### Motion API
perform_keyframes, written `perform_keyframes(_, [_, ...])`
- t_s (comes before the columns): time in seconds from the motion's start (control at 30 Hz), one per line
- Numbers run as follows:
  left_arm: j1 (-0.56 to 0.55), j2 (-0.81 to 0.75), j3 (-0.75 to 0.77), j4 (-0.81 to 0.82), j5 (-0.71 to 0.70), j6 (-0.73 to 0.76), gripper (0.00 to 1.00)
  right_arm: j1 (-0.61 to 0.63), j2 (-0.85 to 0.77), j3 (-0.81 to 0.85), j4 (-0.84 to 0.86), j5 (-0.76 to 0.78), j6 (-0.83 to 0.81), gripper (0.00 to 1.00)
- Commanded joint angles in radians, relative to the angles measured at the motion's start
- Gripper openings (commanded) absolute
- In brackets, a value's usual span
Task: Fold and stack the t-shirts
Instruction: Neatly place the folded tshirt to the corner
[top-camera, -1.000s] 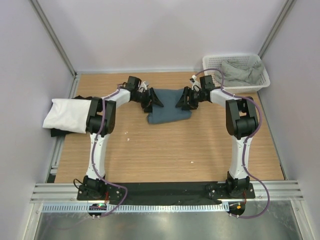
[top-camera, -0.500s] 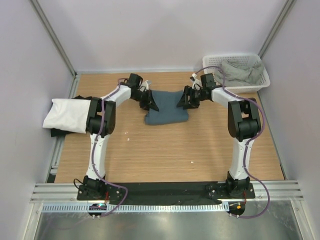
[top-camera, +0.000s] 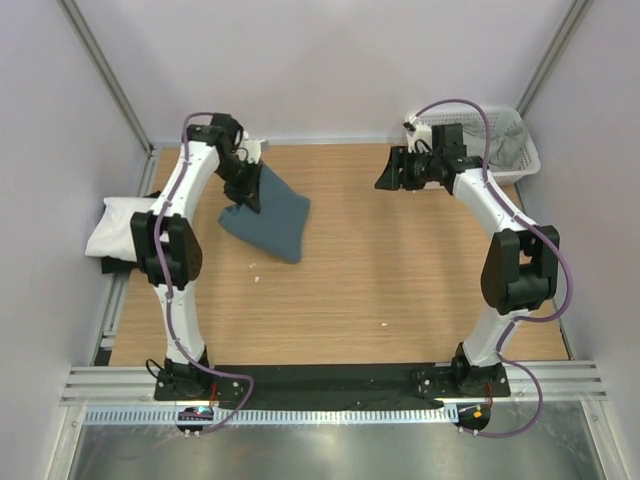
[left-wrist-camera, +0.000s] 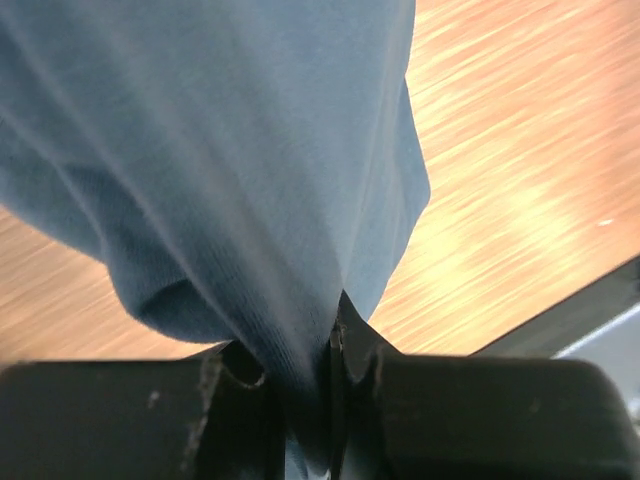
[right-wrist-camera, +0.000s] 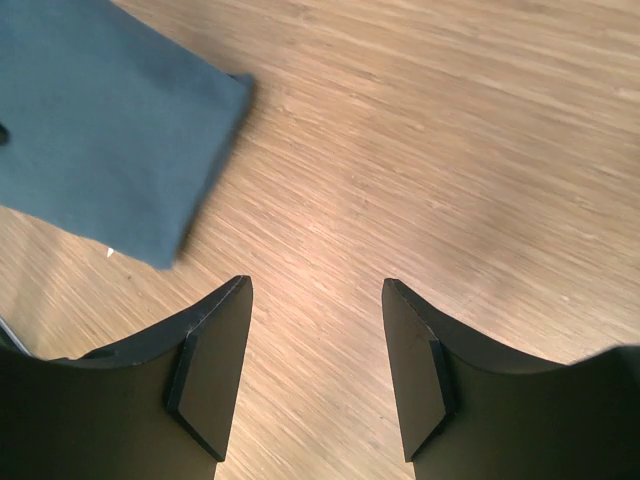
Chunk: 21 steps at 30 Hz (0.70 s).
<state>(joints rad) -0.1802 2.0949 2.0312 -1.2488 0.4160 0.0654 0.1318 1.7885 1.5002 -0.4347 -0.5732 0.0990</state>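
I will drop the slate-blue t-shirt from my left gripper onto the folded white t-shirt (top-camera: 127, 231) by the wall.
The folded slate-blue t-shirt (top-camera: 268, 215) hangs from my left gripper (top-camera: 243, 190), its lower end near or on the table left of centre. In the left wrist view the jaws of the left gripper (left-wrist-camera: 310, 350) are shut on a pinched fold of that t-shirt (left-wrist-camera: 220, 150). My right gripper (top-camera: 384, 172) is open and empty above bare wood at the back right. Its wrist view shows the right gripper (right-wrist-camera: 315, 370) with spread fingers and the blue t-shirt (right-wrist-camera: 100, 130) far off at upper left. A folded white t-shirt (top-camera: 125, 228) lies on a black t-shirt (top-camera: 112, 265) at the left edge.
A white mesh basket (top-camera: 528, 160) stands in the back right corner with a grey-green t-shirt (top-camera: 497, 148) in it. Purple-grey walls close the table (top-camera: 400, 280) on three sides. A few small white specks lie on the wood.
My left gripper shut on the blue t-shirt and carried it up and to the left. The right arm drew back toward the basket, its gripper still open.
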Motion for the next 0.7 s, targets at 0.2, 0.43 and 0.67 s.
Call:
perform_keyframes(0.2, [0.128, -0.162, 0.092, -0.198, -0.187, 0.16, 0.0, 0.0, -0.046, -0.035, -0.002, 0.018, -0.042, 0.61])
perform_keyframes(0.43, [0.176, -0.202, 0.173, -0.264, -0.226, 0.2, 0.0, 0.0, -0.04, -0.055, 0.01, 0.015, -0.038, 0.61])
perform_keyframes(0.67, [0.235, -0.219, 0.296, -0.394, -0.266, 0.234, 0.0, -0.003, -0.026, -0.058, 0.016, 0.009, -0.036, 0.61])
